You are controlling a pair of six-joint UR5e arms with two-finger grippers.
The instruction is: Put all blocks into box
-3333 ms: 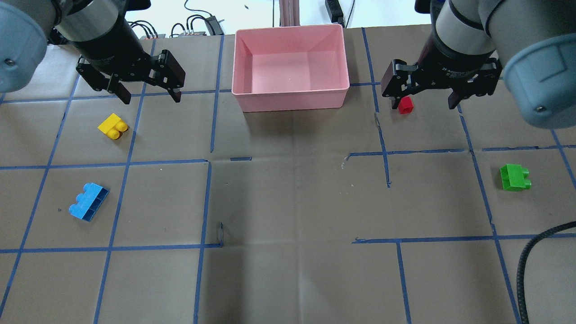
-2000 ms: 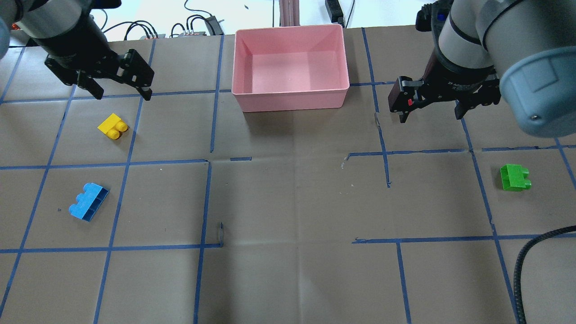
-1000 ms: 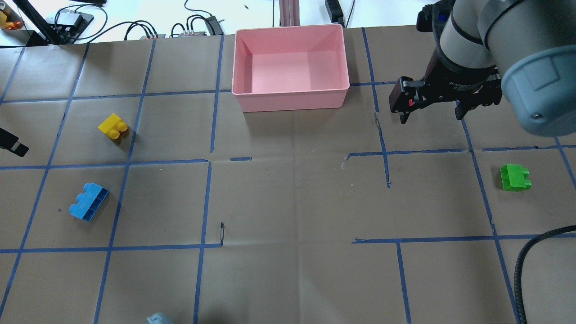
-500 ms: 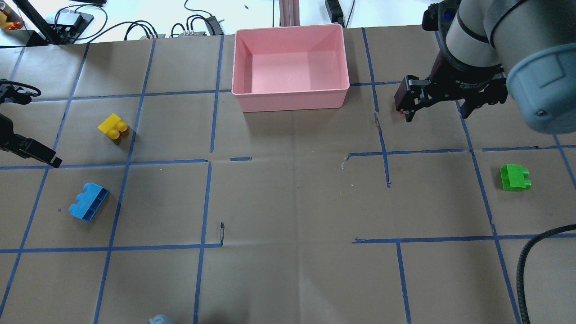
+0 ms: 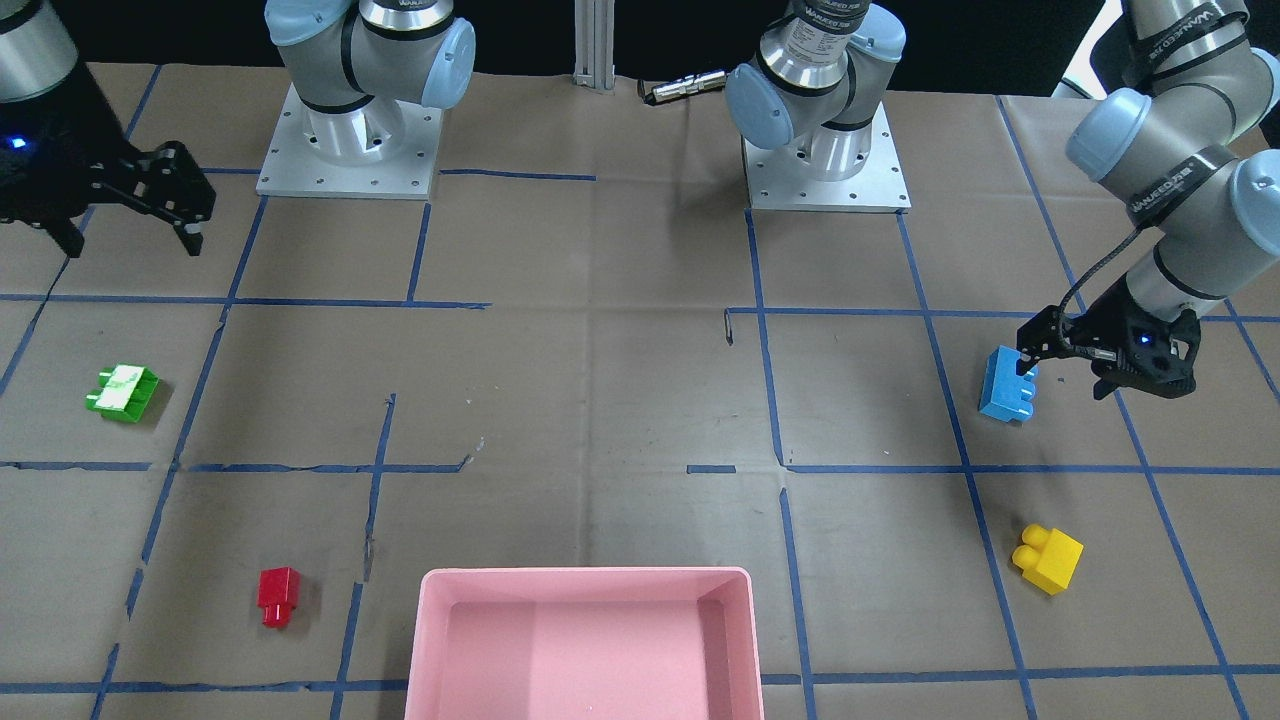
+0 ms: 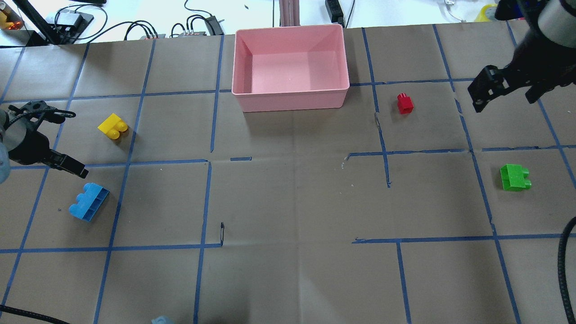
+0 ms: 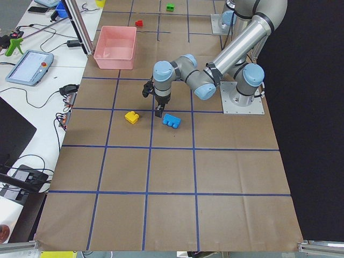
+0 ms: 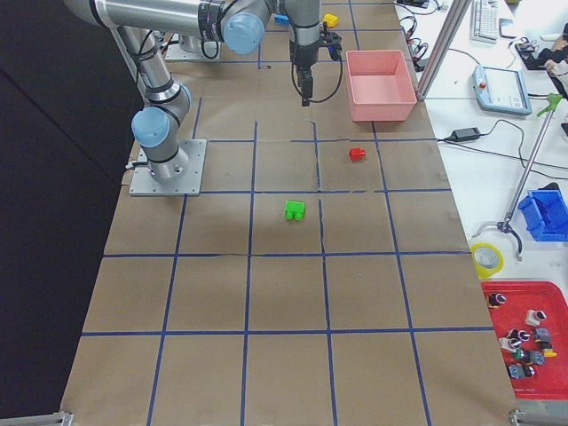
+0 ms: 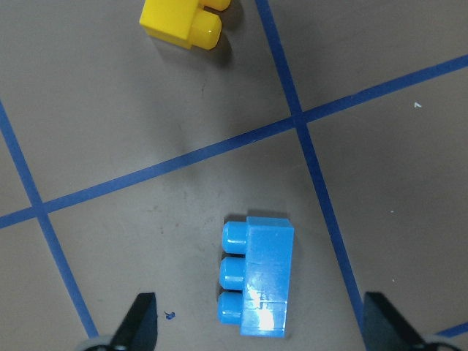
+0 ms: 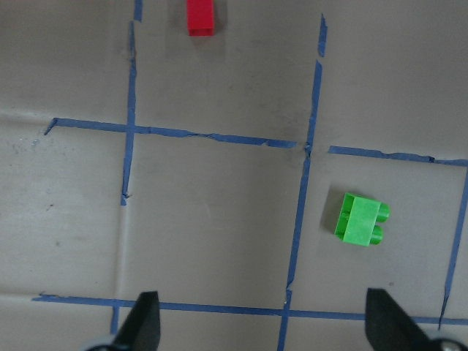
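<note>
The fingers of my left gripper will close on the middle of the blue block (image 5: pixel 1008 385) (image 9: pixel 262 278), pressing on the block's knobs and the flat side opposite.
The pink box (image 6: pixel 291 101) stands empty at the far middle of the table. The blue block (image 5: pixel 1008 385) lies on its side near the yellow block (image 5: pixel 1048 560). My left gripper (image 5: pixel 1062 378) is open above the blue block (image 9: pixel 256 281), which lies between its fingertips in the left wrist view. The yellow block (image 9: pixel 183 20) lies beyond it. The red block (image 6: pixel 405 103) lies right of the box. The green block (image 6: pixel 515 177) lies further right and nearer. My right gripper (image 6: pixel 506 101) is open and empty, right of the red block (image 10: pixel 199 16), with the green block (image 10: pixel 360 219) below it.
Blue tape lines grid the brown paper table. Cables and electronics (image 6: pixel 198 22) lie past the far edge, beside a metal post (image 6: pixel 288 11). A black cable (image 6: pixel 564 270) hangs at the near right. The two arm bases (image 5: pixel 345 140) (image 5: pixel 825 150) stand at the robot's side.
My left arm swung almost out of view, then came back in low at the left edge over the blue block. My right gripper moved right, off the red block, which stays put.
</note>
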